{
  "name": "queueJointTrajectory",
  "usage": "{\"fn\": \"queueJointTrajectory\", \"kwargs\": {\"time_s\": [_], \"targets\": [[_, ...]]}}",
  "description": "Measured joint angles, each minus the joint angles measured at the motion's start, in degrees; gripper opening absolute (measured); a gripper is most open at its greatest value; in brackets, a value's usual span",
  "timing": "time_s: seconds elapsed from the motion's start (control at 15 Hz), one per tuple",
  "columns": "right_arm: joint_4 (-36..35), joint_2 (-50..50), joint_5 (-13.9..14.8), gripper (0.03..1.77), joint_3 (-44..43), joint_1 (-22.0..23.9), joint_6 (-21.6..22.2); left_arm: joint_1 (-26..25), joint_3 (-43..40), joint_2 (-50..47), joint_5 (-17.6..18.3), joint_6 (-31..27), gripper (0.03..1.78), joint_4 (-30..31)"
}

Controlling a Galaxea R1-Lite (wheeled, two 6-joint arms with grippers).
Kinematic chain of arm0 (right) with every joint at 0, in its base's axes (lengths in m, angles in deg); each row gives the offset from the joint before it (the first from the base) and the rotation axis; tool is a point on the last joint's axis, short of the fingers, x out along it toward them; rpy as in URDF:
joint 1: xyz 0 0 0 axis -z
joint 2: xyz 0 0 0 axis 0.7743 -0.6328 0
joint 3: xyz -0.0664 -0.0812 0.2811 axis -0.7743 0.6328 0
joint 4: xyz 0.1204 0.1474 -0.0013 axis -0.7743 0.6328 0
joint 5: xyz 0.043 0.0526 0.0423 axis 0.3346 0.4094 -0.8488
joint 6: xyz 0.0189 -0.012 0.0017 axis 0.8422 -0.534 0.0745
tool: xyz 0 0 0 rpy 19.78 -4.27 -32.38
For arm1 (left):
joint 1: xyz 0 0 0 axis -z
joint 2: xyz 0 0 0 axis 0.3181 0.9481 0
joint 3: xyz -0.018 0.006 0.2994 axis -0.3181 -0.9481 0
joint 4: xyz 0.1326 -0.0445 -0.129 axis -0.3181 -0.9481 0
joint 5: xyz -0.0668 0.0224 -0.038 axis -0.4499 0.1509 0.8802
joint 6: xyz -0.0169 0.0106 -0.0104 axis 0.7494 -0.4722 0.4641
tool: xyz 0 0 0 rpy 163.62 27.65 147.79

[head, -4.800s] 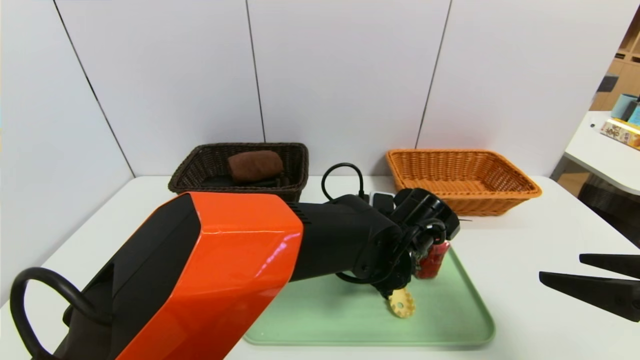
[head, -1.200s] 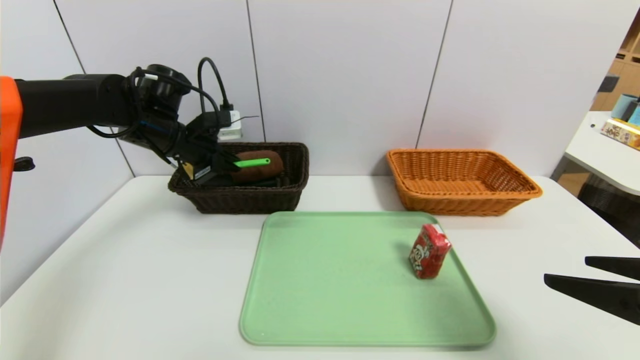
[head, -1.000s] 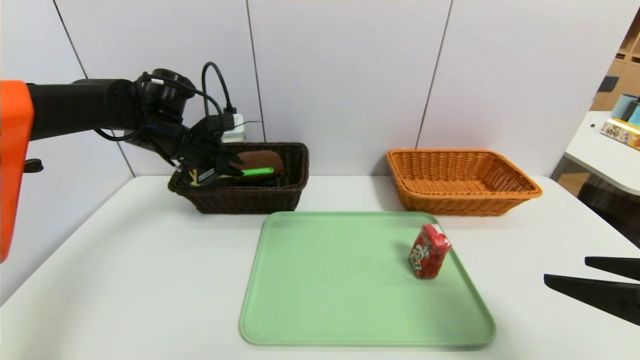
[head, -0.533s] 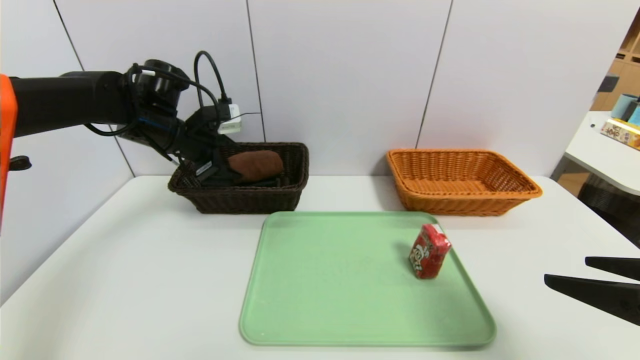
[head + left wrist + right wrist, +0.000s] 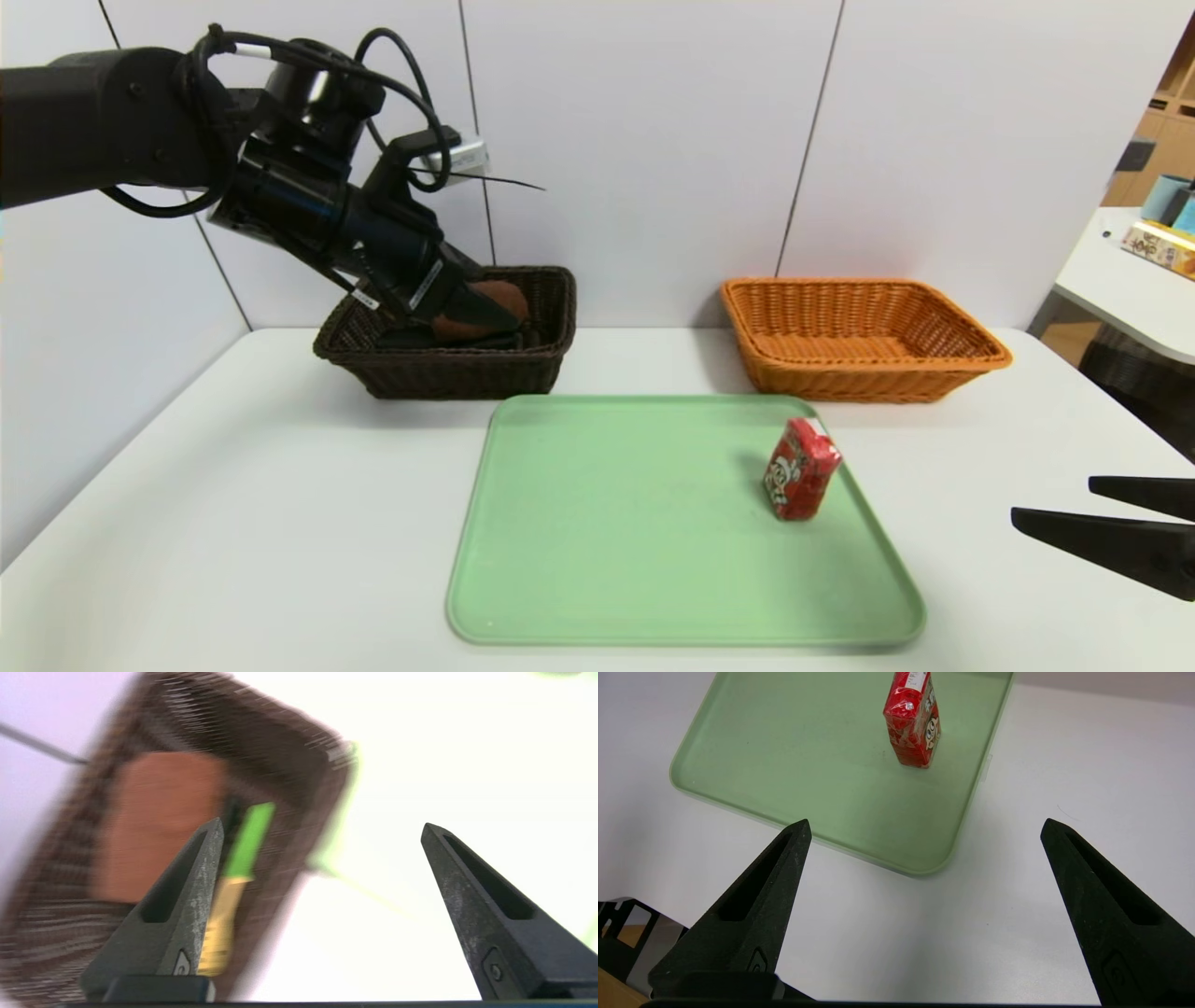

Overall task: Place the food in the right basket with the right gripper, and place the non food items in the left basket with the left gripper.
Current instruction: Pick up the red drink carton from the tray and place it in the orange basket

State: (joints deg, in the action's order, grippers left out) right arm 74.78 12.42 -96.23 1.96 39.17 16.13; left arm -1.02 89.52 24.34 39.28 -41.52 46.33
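I will next move my right gripper to the red drink carton on the green tray and close it on the carton's upper half (image 5: 806, 457) (image 5: 906, 727).
A red drink carton (image 5: 801, 469) (image 5: 914, 718) stands upright near the right edge of the green tray (image 5: 635, 523). My left gripper (image 5: 485, 313) (image 5: 322, 823) hangs open and empty over the dark brown left basket (image 5: 448, 369). In that basket (image 5: 289, 765) lie a brown pouch (image 5: 159, 821) (image 5: 509, 297) and a green-handled tool (image 5: 247, 840) with a yellow end. The orange right basket (image 5: 971, 353) holds nothing that I can see. My right gripper (image 5: 1052, 497) (image 5: 925, 822) waits open over the bare table, right of the tray's near corner.
White partition walls close off the back and left of the table. A second white table (image 5: 1120, 280) with boxes stands beyond the right edge. The left arm's cable (image 5: 401, 56) loops above the brown basket.
My left gripper has opened and let the green-handled tool drop into the brown basket, then lifted up above it. The right arm has stayed where it was.
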Motion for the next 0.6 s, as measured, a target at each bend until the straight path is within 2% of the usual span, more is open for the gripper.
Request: {"fn": "queueJointTrajectory", "kwargs": {"time_s": [0.13, 0.4, 0.6], "targets": [[0.28, -0.88, -0.11, 1.7, -0.32, -0.04, -0.06, 3.91, -1.44, -2.76, -2.56, 11.36, 1.56, -0.22], [0.87, -3.83, -0.06, 1.7, -1.68, -0.37, -0.11, 10.69, -8.4, -7.72, -15.15, 29.59, 1.62, 1.6], [0.91, -6.5, -0.09, 1.7, -1.93, -1.29, -0.13, 14.69, -16.4, -10.3, -22.47, 40.07, 1.65, 5.79]]}}
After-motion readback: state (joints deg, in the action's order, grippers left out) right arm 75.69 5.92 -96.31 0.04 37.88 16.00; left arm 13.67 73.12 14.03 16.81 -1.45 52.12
